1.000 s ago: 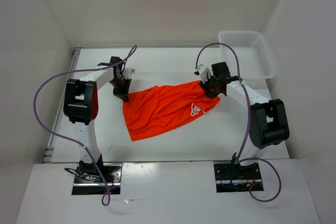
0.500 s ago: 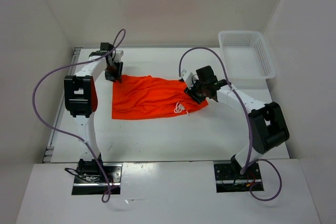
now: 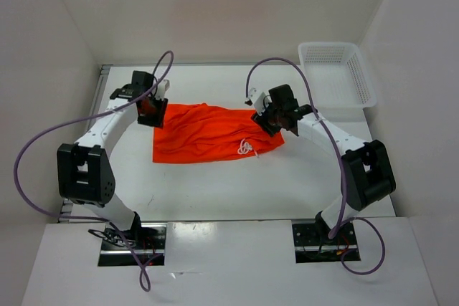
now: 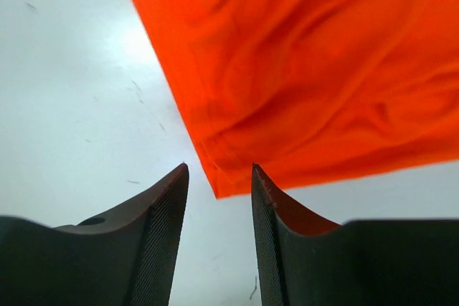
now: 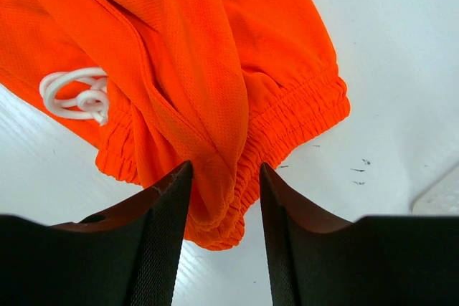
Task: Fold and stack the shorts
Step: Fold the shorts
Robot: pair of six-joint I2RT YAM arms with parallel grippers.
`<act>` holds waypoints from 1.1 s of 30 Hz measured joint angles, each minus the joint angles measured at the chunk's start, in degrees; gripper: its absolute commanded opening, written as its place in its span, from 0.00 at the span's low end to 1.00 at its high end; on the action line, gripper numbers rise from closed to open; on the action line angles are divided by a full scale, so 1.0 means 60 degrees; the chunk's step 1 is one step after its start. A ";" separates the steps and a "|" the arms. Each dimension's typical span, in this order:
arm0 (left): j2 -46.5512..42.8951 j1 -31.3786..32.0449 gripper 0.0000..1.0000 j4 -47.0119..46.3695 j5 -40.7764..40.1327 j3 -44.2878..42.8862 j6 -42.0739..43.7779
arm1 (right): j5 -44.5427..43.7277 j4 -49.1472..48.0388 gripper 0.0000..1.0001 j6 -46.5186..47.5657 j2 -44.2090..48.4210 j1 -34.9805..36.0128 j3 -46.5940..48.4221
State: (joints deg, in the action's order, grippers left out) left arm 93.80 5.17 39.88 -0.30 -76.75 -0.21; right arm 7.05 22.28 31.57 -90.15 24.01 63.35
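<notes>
The top layer at the orange shorts' near corner point(image 3: 161, 150) point(image 4: 216, 161), at the shorts' end away from the white drawstring, will be grabbed by my left gripper.
The orange shorts point(image 3: 208, 132) lie folded flat in the middle of the table, with the white drawstring point(image 3: 246, 148) at their right front. My left gripper point(image 3: 152, 109) hovers at the shorts' back left corner. In the left wrist view its jaws stand open and the pointed corner of the shorts point(image 4: 301, 77) lies just past the fingertips point(image 4: 176, 180), untouched. My right gripper point(image 3: 271, 121) is over the right end. It is open, and the gathered waistband point(image 5: 287, 123) lies loose under and between its fingers point(image 5: 168, 191), beside the drawstring point(image 5: 75, 94).
A white mesh basket point(image 3: 337, 73) stands at the back right corner of the table. White walls close in the left, back and right sides. Purple cables arch over both arms.
Both grippers have opened and let go of the shorts, which moved back and left and now lie flat. The left arm's elbow has swung down and outward.
</notes>
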 measured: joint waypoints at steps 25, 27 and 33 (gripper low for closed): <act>0.0594 0.1311 0.46 -0.0342 -0.1934 0.2058 0.0004 | -0.0699 -0.0015 0.42 0.0754 0.0000 -0.0004 -0.0495; 0.0594 0.1337 0.46 -0.0375 -0.2069 0.2058 0.0004 | -0.0707 -0.0018 0.42 0.0761 0.0000 -0.0004 -0.0495; 0.0594 0.1628 0.37 -0.0506 -0.2437 0.2062 0.0000 | -0.0710 -0.0040 0.41 0.0794 0.0004 0.0000 -0.0557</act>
State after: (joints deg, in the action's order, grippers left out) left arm 97.36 14.94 36.84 -14.92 -64.38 -0.21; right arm 2.79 22.04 36.34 -90.13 24.01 60.01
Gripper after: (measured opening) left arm 0.444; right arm 0.414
